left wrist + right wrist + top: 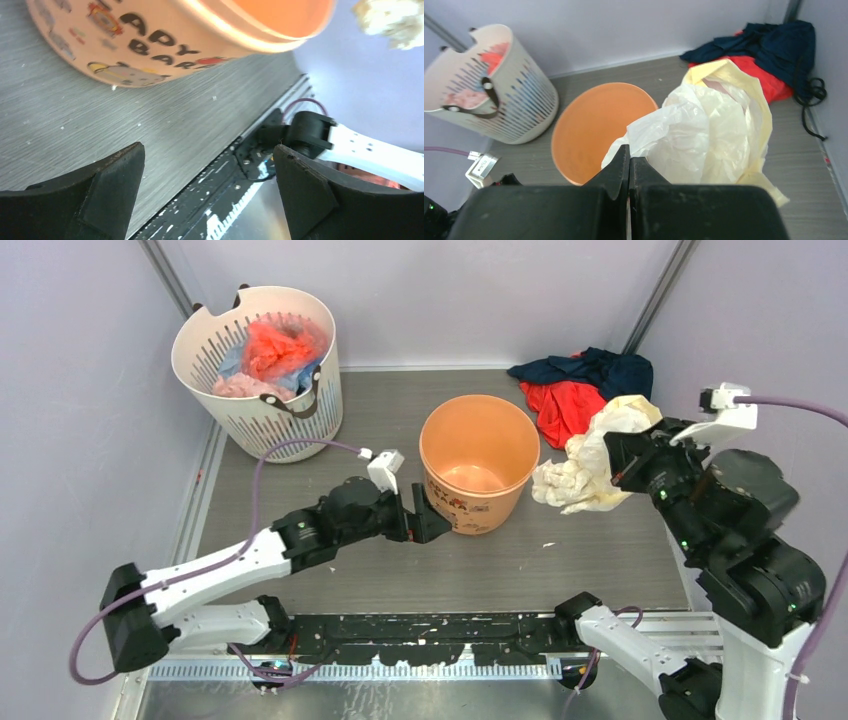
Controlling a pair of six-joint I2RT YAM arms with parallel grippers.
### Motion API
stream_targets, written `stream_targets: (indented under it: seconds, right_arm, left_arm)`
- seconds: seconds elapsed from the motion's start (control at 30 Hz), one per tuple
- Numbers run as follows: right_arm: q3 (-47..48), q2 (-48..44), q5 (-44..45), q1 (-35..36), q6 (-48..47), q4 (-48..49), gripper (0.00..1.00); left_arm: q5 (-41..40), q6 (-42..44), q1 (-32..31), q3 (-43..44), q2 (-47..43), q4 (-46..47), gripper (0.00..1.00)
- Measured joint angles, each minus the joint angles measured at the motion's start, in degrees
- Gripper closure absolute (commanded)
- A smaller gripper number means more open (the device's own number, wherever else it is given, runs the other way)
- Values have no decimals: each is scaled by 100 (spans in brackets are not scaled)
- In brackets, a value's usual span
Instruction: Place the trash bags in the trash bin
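The robot's left gripper needs to next go to the trash bags' loose lower end (556, 488) (385, 27) beside the orange trash bin and close there.
The trash bags (590, 468) are one crumpled pale-yellow film bundle, hanging just right of the trash bin (492, 512), an upright orange bucket with a print on its side. My right gripper (622, 455) is shut on the bundle's upper part. In the right wrist view the shut tips (629, 152) pinch the film (704, 135), with the bin's mouth (589, 135) to their left. My left gripper (424, 514) stands open low at the bin's near-left side, nothing between its fingers. The left wrist view has the printed bin wall (150, 45) above the open gripper (210, 150).
A white slotted basket (300, 415) holding red, pink and blue plastic bundles stands at the back left. A red and navy cloth heap (580, 385) lies at the back right, behind the bag. A black rail (430, 635) runs along the table's near edge.
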Motion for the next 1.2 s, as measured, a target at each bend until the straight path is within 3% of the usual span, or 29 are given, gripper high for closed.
stream_targets:
  seconds: [0.17, 0.37, 0.67, 0.93, 1.2]
  right_arm:
    - [396, -26, -699, 0, -2, 24, 99]
    - [332, 2, -1757, 0, 55, 243, 99]
    - [190, 367, -3084, 0, 459, 763, 99]
    - [-109, 544, -3969, 0, 835, 1211, 99]
    - [-382, 592, -4544, 0, 1121, 1569, 99]
  left_arm:
    - [345, 267, -13, 63, -743, -107, 0]
    - [951, 520, -13, 92, -892, 118, 0]
    - [1453, 664, -13, -566, -1200, 1696, 0]
    - [1751, 686, -13, -627, -1049, 2710, 0]
    - [1757, 881, -13, -629, -667, 3226, 0]
